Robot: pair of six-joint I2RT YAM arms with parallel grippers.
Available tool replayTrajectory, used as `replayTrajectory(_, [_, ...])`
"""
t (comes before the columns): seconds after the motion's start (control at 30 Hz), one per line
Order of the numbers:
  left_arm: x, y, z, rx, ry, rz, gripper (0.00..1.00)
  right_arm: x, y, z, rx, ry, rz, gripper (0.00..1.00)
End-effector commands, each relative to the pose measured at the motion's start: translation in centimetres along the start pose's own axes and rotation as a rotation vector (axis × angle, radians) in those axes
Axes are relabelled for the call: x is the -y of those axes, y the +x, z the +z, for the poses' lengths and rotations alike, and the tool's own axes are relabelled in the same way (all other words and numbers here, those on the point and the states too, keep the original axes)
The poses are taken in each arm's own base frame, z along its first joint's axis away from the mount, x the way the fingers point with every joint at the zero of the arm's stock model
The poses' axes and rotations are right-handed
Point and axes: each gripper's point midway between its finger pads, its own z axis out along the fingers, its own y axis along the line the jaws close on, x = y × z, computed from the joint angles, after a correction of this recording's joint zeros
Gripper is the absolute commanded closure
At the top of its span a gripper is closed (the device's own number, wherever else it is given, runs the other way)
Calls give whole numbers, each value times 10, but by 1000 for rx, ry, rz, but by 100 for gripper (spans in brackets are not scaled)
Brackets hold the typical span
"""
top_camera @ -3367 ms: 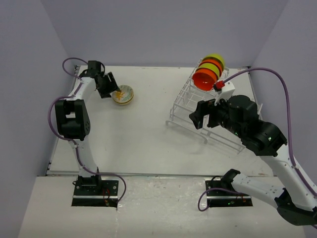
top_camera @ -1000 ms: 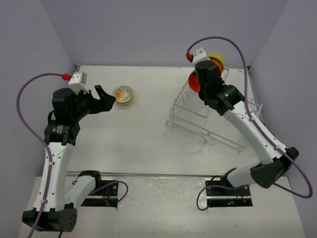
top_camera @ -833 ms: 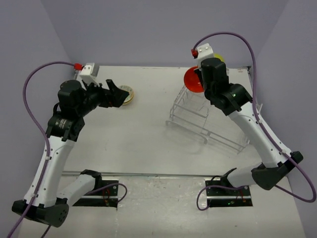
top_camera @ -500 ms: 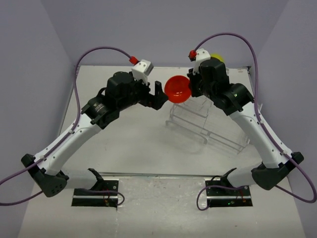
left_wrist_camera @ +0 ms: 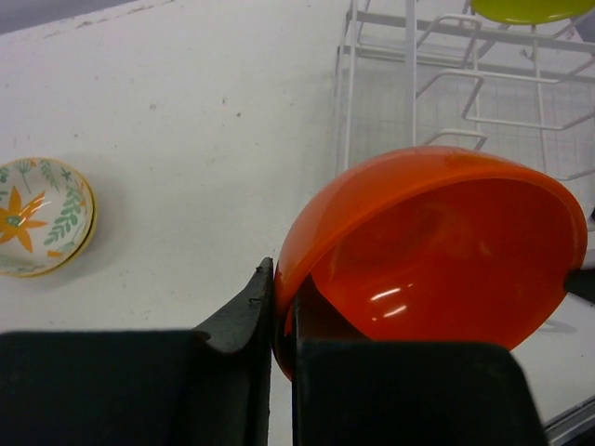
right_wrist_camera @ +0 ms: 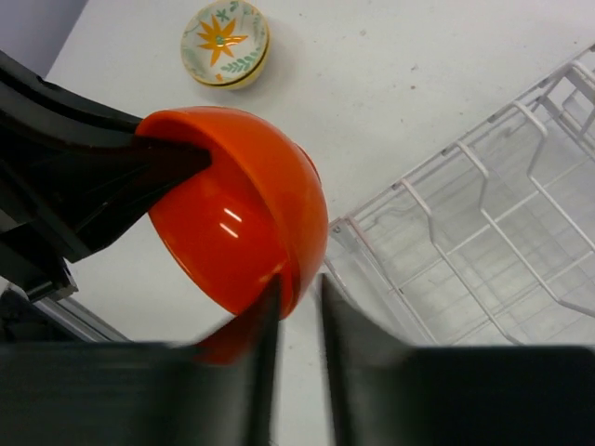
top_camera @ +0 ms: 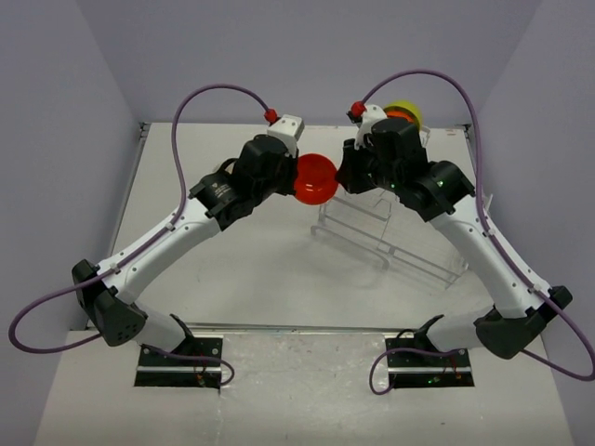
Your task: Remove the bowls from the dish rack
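My left gripper will let go of the orange-red bowl on the table (top_camera: 274,215) (left_wrist_camera: 201,299) between the flowery bowl and the dish rack.
An orange-red bowl (top_camera: 313,178) hangs in the air left of the dish rack (top_camera: 390,232), held from both sides. My left gripper (top_camera: 296,181) is shut on its left rim; in the left wrist view the fingers pinch the bowl (left_wrist_camera: 437,251) wall at the gripper (left_wrist_camera: 284,288). My right gripper (top_camera: 342,177) has the opposite rim between its near-shut fingers, seen on the bowl (right_wrist_camera: 242,214) at the gripper (right_wrist_camera: 297,288). A lime-green bowl (top_camera: 404,110) and another orange one stand in the rack's far slots. The cream flowery bowl (right_wrist_camera: 225,42) lies on the table, hidden under my left arm from above.
The white wire rack (right_wrist_camera: 483,232) fills the table's right side, its lower flat section nearest the arms. The flowery bowl (left_wrist_camera: 37,216) rests far left of the rack (left_wrist_camera: 409,74). Both arms reach over the table's middle and meet there.
My right arm lifted the orange bowl out of the rack and carried it left. The left arm swung right from the flowery bowl, met it and shut on its rim.
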Motion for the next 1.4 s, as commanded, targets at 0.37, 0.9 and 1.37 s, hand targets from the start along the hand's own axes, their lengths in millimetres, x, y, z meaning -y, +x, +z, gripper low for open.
replayTrajectory(0.37, [-112,134,88,-358,-288,-183,100,42,-20,-56,177,176,8,8])
replayTrajectory(0.9, [-153,217,108,-486,-406,-275,100,92,-13,-59,136,331,-77,1])
replayTrajectory(1.37, [-163,197,70,-431,-369,-313,18,172,-63,-14,23,800,-375,28])
